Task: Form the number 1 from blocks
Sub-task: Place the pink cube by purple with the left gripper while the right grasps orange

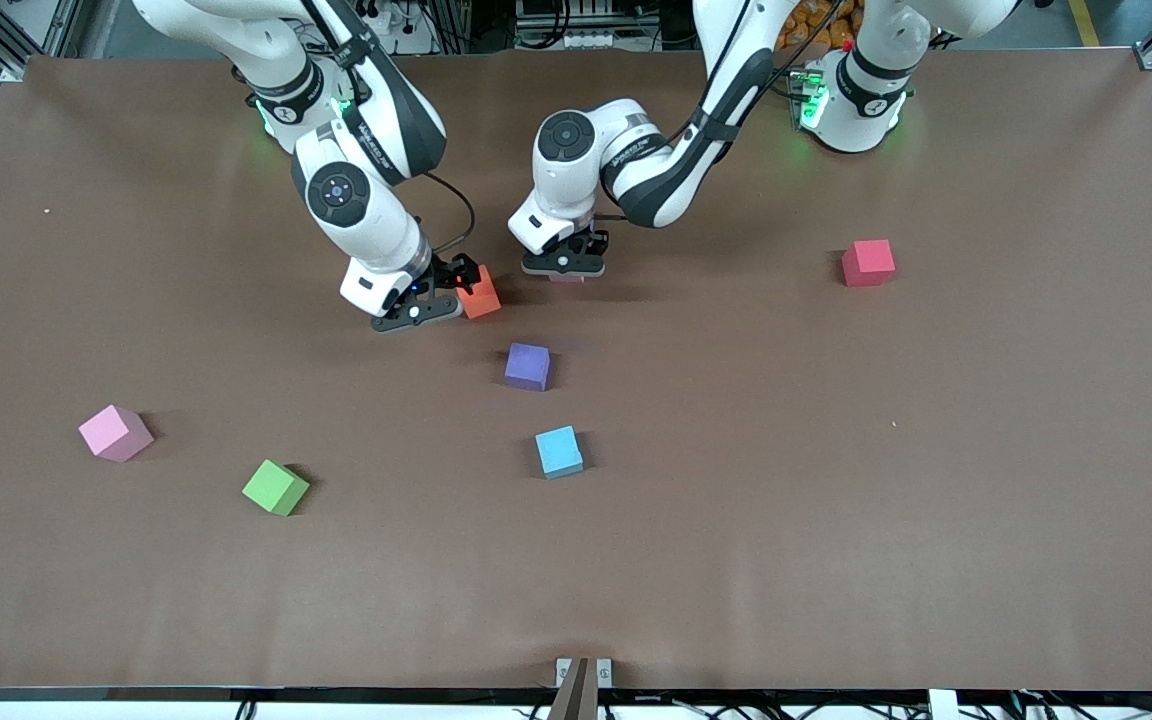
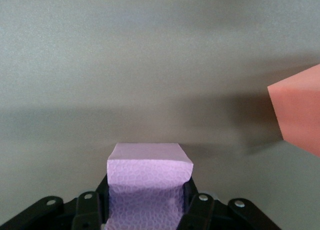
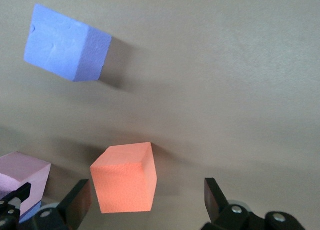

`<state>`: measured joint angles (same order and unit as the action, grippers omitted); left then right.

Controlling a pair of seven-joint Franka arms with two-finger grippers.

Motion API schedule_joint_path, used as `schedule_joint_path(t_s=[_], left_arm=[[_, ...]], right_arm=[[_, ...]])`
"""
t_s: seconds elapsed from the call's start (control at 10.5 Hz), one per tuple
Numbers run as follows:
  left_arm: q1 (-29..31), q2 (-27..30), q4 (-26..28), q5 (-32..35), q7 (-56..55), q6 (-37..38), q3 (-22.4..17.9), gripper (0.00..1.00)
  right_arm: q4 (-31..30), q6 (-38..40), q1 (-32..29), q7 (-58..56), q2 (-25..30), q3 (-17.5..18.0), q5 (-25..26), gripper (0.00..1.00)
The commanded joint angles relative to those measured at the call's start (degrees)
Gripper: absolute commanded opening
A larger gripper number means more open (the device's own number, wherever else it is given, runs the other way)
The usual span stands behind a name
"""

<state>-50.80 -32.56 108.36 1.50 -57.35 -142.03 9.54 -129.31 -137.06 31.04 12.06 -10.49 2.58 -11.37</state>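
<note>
The robot's right gripper should next close on the orange block's opposite sides (image 1: 482, 293) (image 3: 125, 182), putting one finger on the orange block's side toward the pale pink block.
My left gripper (image 1: 564, 265) (image 2: 145, 196) is shut on a pale pink block (image 2: 149, 162), held low at the table's middle; in the front view only a sliver of it (image 1: 567, 277) shows under the hand. Beside it, toward the right arm's end, stands the orange block (image 1: 482, 297) (image 2: 300, 115) (image 3: 125, 177). My right gripper (image 1: 451, 295) (image 3: 147, 189) is open around that block without touching it. The purple block (image 1: 527, 366) (image 3: 67, 42) and the light blue block (image 1: 559, 451) lie nearer the front camera.
A red block (image 1: 868, 262) sits alone toward the left arm's end. A green block (image 1: 275, 487) and a second pink block (image 1: 115, 433) lie toward the right arm's end, nearer the front camera. The brown table (image 1: 836, 520) is bare elsewhere.
</note>
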Motion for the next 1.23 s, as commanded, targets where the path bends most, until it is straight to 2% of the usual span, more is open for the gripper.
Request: schedule_joint_path(t_s=[0.0, 0.38, 0.76, 0.95, 1.14], left_arm=[[-1.05, 0.75, 1.86, 1.05, -0.39, -0.62, 0.22, 1.0], [-0.53, 1.1, -0.15, 1.05, -0.66, -0.62, -0.83, 1.0], [-0.53, 1.27, -7.0, 0.96, -4.0, -0.53, -6.8, 1.0], [-0.36, 1.01, -8.07, 0.96, -3.91, -0.62, -9.53, 1.0], [1.04, 0.31, -8.95, 0.96, -3.22, -0.7, -11.98, 1.0]], right_arm=[[-1.64, -1.28, -0.54, -1.07, 0.03, 0.24, -1.72, 1.0], [-3.75, -3.9, -0.63, -3.27, -0.15, 0.24, -1.72, 1.0], [-3.67, -6.62, 2.52, -2.13, -2.42, 0.24, -1.72, 1.0], [-3.5, -11.28, 4.81, -0.2, -5.15, 0.24, -1.72, 1.0], [-3.67, -12.17, 5.35, -0.02, -5.6, 0.24, -1.72, 1.0]])
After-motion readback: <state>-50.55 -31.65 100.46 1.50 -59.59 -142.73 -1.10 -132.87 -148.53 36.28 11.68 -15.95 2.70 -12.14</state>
